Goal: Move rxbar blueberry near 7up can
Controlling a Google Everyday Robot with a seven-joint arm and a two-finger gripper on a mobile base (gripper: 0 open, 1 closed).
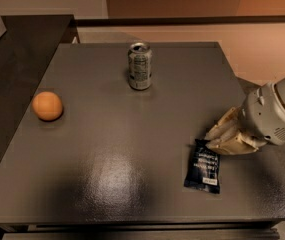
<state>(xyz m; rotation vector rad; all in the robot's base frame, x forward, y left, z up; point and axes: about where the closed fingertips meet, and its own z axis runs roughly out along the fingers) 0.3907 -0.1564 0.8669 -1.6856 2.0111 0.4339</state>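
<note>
Next, my gripper lets go of the rxbar blueberry on the grey table [164,85] close beside the 7up can, on my gripper's side.
The rxbar blueberry [203,166], a flat dark wrapper with white lettering, is on the grey table [132,149] near the front right. My gripper [213,140] reaches in from the right, and its pale fingers [226,127] are closed together on the bar's upper right end. The 7up can [140,66] stands upright at the table's back middle, well away from the bar and the gripper.
A round orange fruit [47,105] sits at the left of the table. A dark counter [17,49] adjoins the table on the left. The table's right edge is just behind the gripper, and its front edge is close below the bar.
</note>
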